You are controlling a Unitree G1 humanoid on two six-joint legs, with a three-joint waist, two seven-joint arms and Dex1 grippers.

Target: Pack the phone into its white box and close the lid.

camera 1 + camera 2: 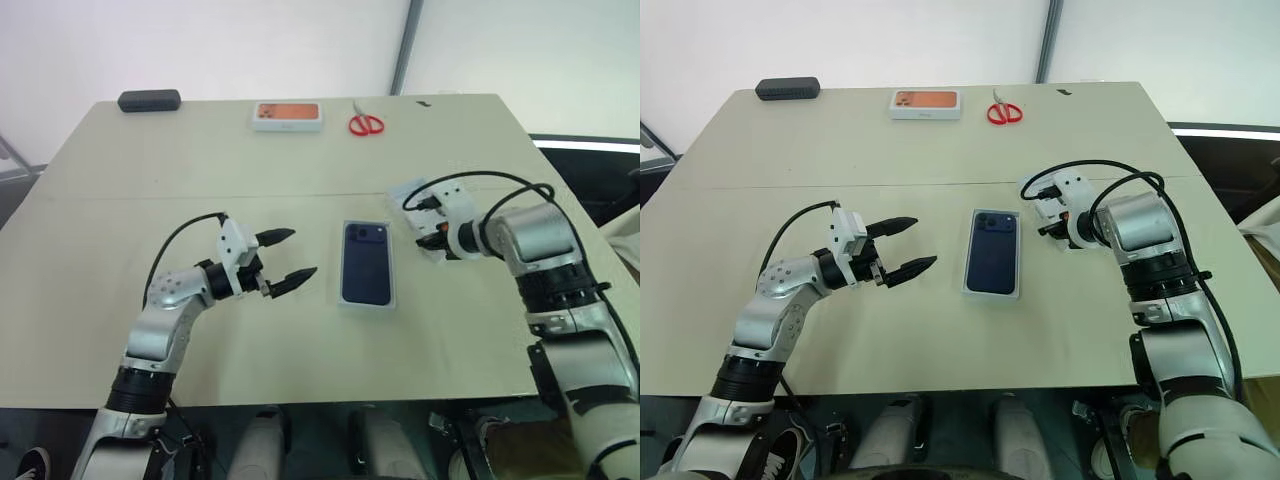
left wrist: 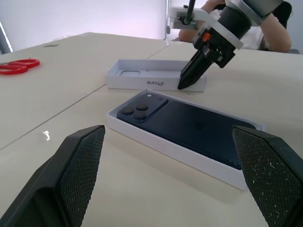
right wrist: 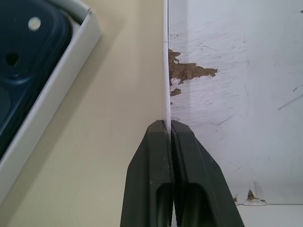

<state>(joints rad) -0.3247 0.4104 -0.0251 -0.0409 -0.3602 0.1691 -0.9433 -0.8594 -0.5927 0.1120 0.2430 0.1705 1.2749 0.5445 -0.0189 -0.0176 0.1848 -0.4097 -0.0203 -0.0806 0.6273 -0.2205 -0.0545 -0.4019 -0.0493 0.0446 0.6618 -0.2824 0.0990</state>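
The lid will stand on its edge [image 1: 327, 257] between my left gripper and the white box when my right gripper lets go of it.
The dark navy phone [image 1: 366, 262] lies camera side up inside the shallow white box [image 2: 165, 144] at the middle of the table. Just right of the box rests the lid [image 2: 142, 82], turned open side up, with its plain white inside [image 3: 236, 94] scuffed brown in places. My right gripper [image 3: 167, 127] points down at the lid and is shut on the thin wall nearest the box. My left gripper [image 1: 303, 252] hovers left of the box, level and aimed toward it, open, with nothing between its fingers.
An orange-printed box [image 1: 287, 115] and red scissors [image 1: 366, 124] lie at the table's far edge, and a dark case [image 1: 149, 100] sits at the far left corner. A person [image 2: 265, 33] sits beyond the table's right side.
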